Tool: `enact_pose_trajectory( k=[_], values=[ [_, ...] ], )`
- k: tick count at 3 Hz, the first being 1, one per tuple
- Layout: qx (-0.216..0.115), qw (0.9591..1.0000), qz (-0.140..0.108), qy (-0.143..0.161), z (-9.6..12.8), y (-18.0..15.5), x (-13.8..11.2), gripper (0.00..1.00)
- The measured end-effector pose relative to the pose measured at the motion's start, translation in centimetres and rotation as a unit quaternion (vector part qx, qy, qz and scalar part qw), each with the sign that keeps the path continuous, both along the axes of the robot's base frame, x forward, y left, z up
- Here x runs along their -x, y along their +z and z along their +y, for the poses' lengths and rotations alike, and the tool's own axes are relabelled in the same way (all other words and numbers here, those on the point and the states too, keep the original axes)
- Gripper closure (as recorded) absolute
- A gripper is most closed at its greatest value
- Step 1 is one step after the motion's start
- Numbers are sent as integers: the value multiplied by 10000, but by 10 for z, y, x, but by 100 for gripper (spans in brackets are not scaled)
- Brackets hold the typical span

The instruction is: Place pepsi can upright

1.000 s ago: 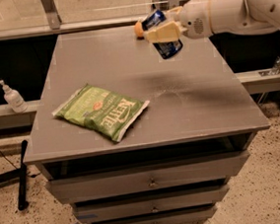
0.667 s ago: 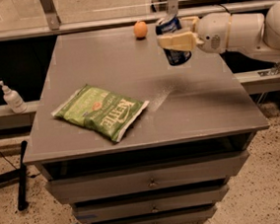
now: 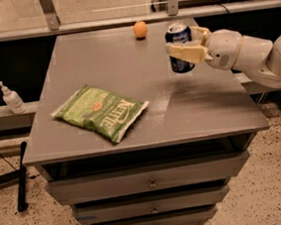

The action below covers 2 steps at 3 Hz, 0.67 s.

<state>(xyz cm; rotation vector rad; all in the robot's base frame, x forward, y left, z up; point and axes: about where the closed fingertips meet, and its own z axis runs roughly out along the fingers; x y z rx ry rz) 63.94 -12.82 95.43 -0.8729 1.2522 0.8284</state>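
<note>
The robot's gripper should release the pepsi can on the grey table top near the edge [image 3: 199, 83] beside the robot's white arm.
The pepsi can [image 3: 178, 36] is dark blue with a silver top. It is held upright above the back right of the grey table top [image 3: 126, 71]. Its base does not touch the surface. My gripper [image 3: 186, 44] comes in from the right on a white arm [image 3: 254, 56]. Its tan fingers [image 3: 187, 51] are closed around the can's middle.
A green chip bag [image 3: 100, 112] lies flat at the table's front left. A small orange [image 3: 140, 29] sits at the back edge. A sanitizer bottle [image 3: 11, 98] stands on a ledge left of the table. Drawers are under the table top.
The gripper has moved right and down with the can. The can has turned from tilted to upright, and the orange behind it has come fully into view.
</note>
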Motion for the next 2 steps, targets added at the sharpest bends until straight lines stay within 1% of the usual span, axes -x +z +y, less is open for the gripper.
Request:
enact_pose_trajectory(
  k=[1,2],
  values=[
    [1,10000,24,0,0,-1,0,100],
    [-341,9994,-55,78,-10,-8,0,100]
  ],
)
